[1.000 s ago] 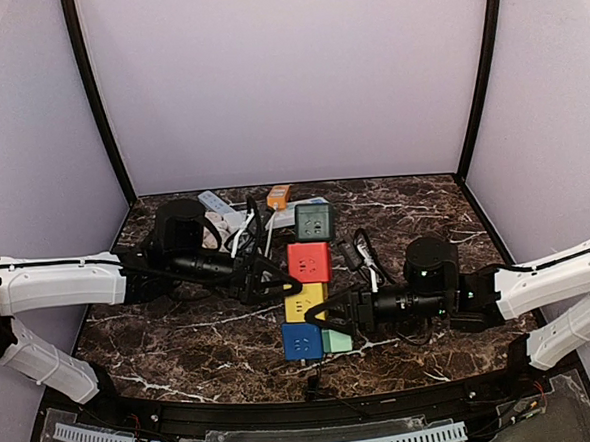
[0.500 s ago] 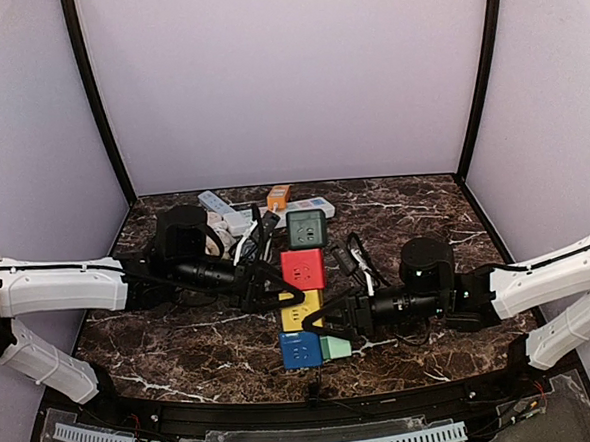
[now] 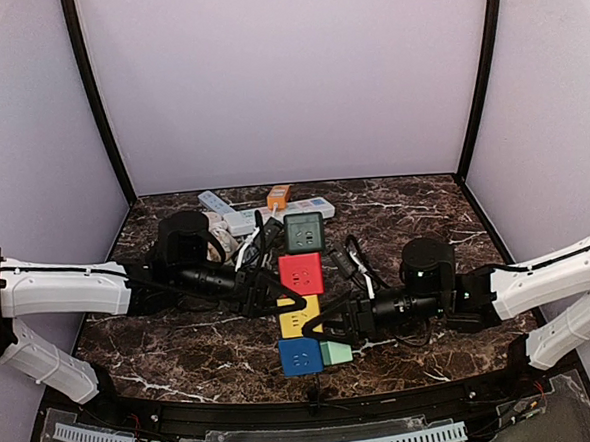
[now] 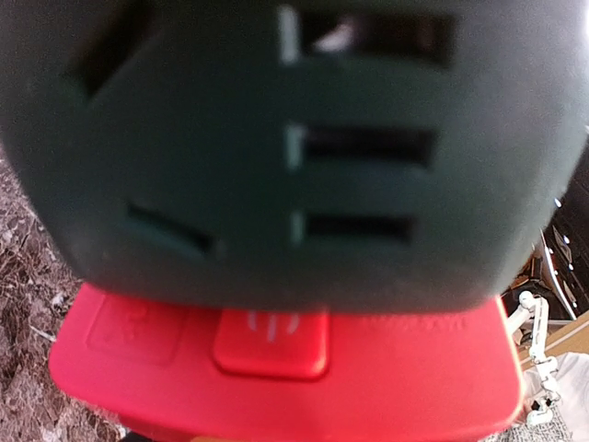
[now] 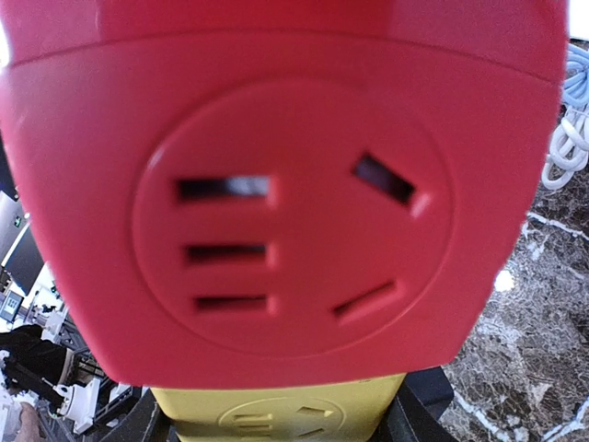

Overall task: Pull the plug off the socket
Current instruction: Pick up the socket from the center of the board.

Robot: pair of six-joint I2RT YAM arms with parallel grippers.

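My grippers both hold the yellow cube, so next my right gripper opens and takes the pale green cube (image 3: 337, 352) beside the blue one before pulling.
A chain of cube socket blocks plugged into one another is held up above mid-table: dark green (image 3: 304, 232), red (image 3: 301, 274), yellow (image 3: 299, 316) and blue (image 3: 300, 356), with a pale green cube (image 3: 335, 352) beside the blue one. My right gripper (image 3: 322, 327) comes in from the right and is shut on the yellow cube (image 5: 285, 414), its black fingers (image 5: 419, 405) on either side, the red cube (image 5: 285, 203) just above. My left gripper (image 3: 269, 295) reaches in from the left at the yellow cube. Its fingers are hidden; the dark green cube (image 4: 294, 147) fills that view.
Behind the chain lie white power strips (image 3: 224, 201) (image 3: 312, 208), an orange adapter (image 3: 278, 195) and tangled white and black cables (image 3: 352, 255). Dark marble table (image 3: 183, 348), purple walls on three sides.
The cube chain has shifted slightly left and toward me. My left gripper has moved slightly toward me and its jaws have narrowed onto the yellow cube. The right gripper keeps its hold.
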